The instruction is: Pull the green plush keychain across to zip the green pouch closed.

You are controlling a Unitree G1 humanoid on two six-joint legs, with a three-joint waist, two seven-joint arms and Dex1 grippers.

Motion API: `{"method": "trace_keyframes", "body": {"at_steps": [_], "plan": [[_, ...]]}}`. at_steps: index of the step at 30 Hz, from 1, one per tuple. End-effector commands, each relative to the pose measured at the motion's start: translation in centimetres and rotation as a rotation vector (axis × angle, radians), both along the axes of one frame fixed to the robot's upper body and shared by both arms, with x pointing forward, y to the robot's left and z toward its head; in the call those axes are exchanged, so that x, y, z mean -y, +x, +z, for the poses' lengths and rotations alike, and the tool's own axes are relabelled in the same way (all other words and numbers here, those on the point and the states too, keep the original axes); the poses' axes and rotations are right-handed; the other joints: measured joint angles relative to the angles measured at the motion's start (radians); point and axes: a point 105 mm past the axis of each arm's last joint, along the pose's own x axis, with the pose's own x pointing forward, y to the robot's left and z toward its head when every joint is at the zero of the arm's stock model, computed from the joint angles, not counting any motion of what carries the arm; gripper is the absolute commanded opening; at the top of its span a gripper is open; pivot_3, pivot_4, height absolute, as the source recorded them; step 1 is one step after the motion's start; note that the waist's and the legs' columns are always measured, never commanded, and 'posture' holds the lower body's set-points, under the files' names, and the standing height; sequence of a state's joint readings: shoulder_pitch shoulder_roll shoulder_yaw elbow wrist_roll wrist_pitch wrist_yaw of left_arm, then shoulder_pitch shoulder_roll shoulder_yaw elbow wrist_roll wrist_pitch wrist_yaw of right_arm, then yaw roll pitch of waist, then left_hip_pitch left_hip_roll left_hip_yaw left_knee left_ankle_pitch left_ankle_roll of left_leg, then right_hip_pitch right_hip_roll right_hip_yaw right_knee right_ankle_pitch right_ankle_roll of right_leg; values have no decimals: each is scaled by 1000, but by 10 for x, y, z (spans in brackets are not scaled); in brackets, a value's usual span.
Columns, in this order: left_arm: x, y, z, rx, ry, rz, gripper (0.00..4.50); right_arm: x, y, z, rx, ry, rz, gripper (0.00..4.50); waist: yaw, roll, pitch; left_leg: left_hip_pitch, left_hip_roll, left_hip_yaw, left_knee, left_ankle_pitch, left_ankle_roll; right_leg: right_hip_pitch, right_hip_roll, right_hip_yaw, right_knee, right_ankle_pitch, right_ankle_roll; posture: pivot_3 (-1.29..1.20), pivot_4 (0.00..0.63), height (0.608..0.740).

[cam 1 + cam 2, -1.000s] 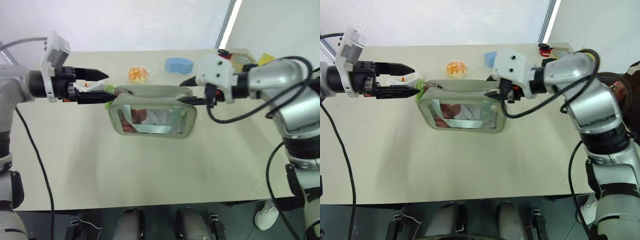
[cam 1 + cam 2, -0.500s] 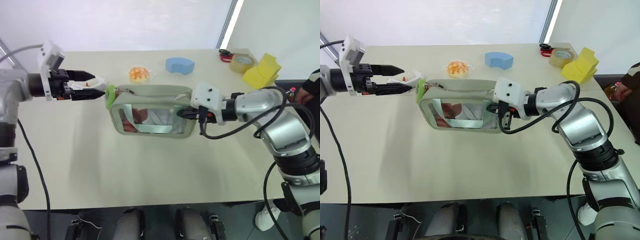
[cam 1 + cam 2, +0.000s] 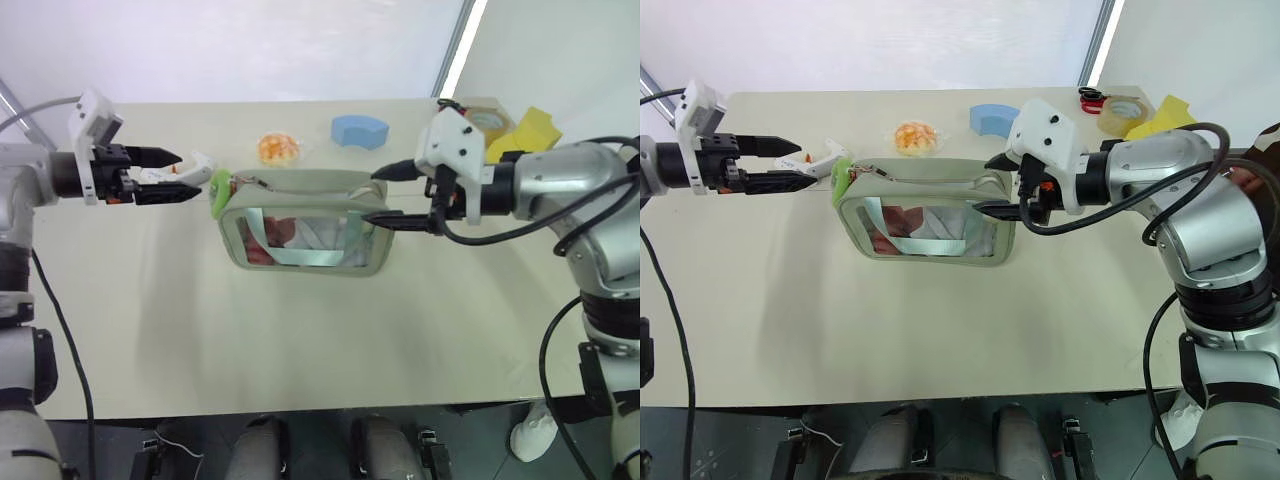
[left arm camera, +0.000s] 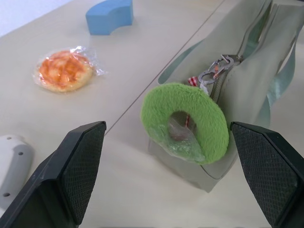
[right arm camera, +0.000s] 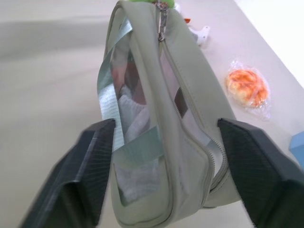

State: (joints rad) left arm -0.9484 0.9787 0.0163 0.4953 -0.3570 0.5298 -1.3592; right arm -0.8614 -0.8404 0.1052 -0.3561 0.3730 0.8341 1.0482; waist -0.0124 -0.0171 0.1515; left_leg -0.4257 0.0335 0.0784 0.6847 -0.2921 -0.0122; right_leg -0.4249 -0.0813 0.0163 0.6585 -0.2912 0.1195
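Next, I pinch just the front rim (image 5: 176,154) of the green pouch's gaping end with my right gripper, as its fingers straddle that end, before my left gripper pulls the keychain.
The green pouch (image 3: 305,225) stands upright mid-table, its clear window facing me. The green plush keychain (image 3: 219,190) hangs at the pouch's left end, clipped to the zipper pull (image 4: 216,73). My left gripper (image 3: 190,170) is open just left of the keychain, which sits ahead of its spread fingers (image 4: 71,175) without being held. My right gripper (image 3: 372,198) is open at the pouch's right end. One finger (image 5: 95,166) stands on each side of the fabric and neither is clamped on it.
Behind the pouch lie a wrapped orange bun (image 3: 277,149) and a blue foam block (image 3: 359,130). A white plastic piece (image 3: 197,163) sits by the left gripper. A tape roll (image 3: 1121,108) and a yellow block (image 3: 537,127) are at the far right corner. A person's arm (image 3: 1258,165) shows at the right edge.
The right gripper dipped and shut at the pouch's right end, then rose and opened around it. The left gripper drew back a little leftward from the keychain, staying open.
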Motion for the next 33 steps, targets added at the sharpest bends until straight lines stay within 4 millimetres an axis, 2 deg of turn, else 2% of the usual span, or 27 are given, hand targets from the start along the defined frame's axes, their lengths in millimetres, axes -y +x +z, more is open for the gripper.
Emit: {"method": "trace_keyframes", "body": {"at_steps": [1, 5, 10, 13, 18, 26, 33], "plan": [[-2, -2, 16, 60, 10, -5, 4500, 6, 6, -3, 26, -17, -18, 3318, -2, 0, 0, 0, 0, 0, 0, 0, 0, 0, 0, 0, 0, 0, 0, 0, 150, 740], [-4, -2, 15, 52, 31, -11, 4500, 4, 6, -24, -23, -32, 0, 3318, -3, 0, 0, 0, 0, 0, 0, 0, -1, 0, 0, 0, 0, 0, 0, 0, 150, 740], [-5, -2, 16, 51, 33, -12, 4500, 1, 8, -34, -33, -43, 6, 3318, -4, 0, 0, 0, 0, 0, 0, 0, -1, 0, 0, 0, 0, 0, 0, 0, 150, 740], [-6, -2, 14, 44, 36, -12, 4500, -1, 7, -36, -42, -32, 21, 2468, -4, 0, 0, 0, 0, 0, 0, 0, -1, 0, 0, 0, 0, 0, 0, 0, 150, 740], [-5, 0, 5, 30, 44, -11, 4500, -2, 7, -35, -26, -32, 27, 51, -4, 0, 0, 0, 0, 0, 0, 0, -1, 0, 0, 0, 1, 0, 0, 0, 150, 740], [3, 18, -29, 7, 42, 26, 4500, -5, 7, -35, -15, -46, 40, 51, -4, 0, 0, 0, 0, 0, 0, 0, -1, 0, 0, 0, 1, 0, 0, 0, 150, 740], [14, 31, -42, 5, -2, 50, 4500, -10, 9, -34, -10, -41, 42, 51, -4, 0, 0, 0, 0, 0, 0, 0, -1, 0, 0, 0, 1, 0, 0, 0, 150, 740]]}}
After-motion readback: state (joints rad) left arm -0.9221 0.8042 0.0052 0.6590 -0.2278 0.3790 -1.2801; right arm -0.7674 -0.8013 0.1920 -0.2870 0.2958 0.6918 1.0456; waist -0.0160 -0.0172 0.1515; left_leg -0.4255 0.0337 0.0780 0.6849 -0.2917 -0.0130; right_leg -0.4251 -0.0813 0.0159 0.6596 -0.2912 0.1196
